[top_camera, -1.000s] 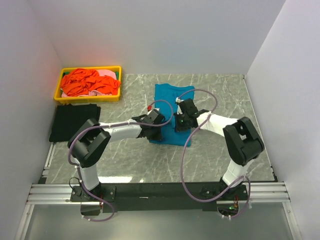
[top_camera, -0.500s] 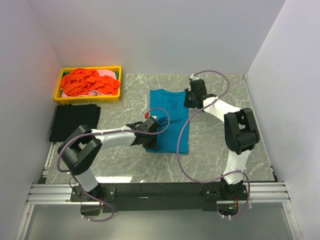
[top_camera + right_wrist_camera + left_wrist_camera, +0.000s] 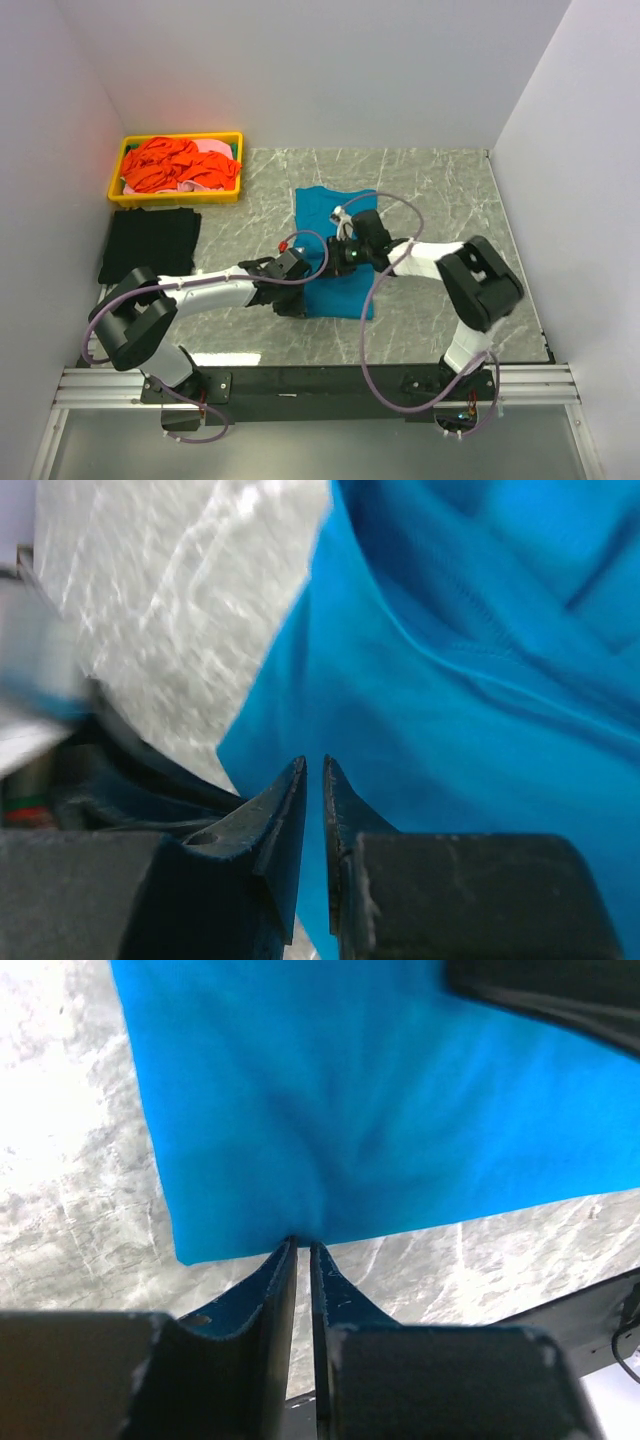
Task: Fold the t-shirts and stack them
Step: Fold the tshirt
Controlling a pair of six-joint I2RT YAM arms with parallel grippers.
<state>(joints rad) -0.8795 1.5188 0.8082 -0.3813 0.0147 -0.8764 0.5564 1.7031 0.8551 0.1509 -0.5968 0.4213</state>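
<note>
The robot's left gripper pinches the teal-blue t-shirt's hem inward of its corner, so it should open and take the hem's loose corner (image 3: 187, 1252) before drawing the t-shirt nearer.
A teal-blue t-shirt (image 3: 335, 215) lies spread on the marble table (image 3: 450, 200), with both grippers at its near half. My left gripper (image 3: 298, 300) is at the near-left hem. In the left wrist view it (image 3: 302, 1242) is shut on that hem, and the teal cloth (image 3: 350, 1110) puckers toward the tips. My right gripper (image 3: 340, 258) hangs over the shirt's middle. In the right wrist view its jaws (image 3: 313, 765) stand a thin slit apart over teal cloth (image 3: 480, 680); whether cloth is pinched does not show. A folded black t-shirt (image 3: 150, 243) lies at the left.
A yellow tray (image 3: 175, 196) at the back left holds crumpled orange-red t-shirts (image 3: 170, 165) with pink (image 3: 212, 148) and a bit of green (image 3: 237, 150). White walls close in the table on three sides. Both arms' cables loop above the teal shirt.
The right gripper swung from the shirt's far right edge back to its middle. The left gripper pulled nearer the arms with the hem, and the teal shirt slid nearer with it.
</note>
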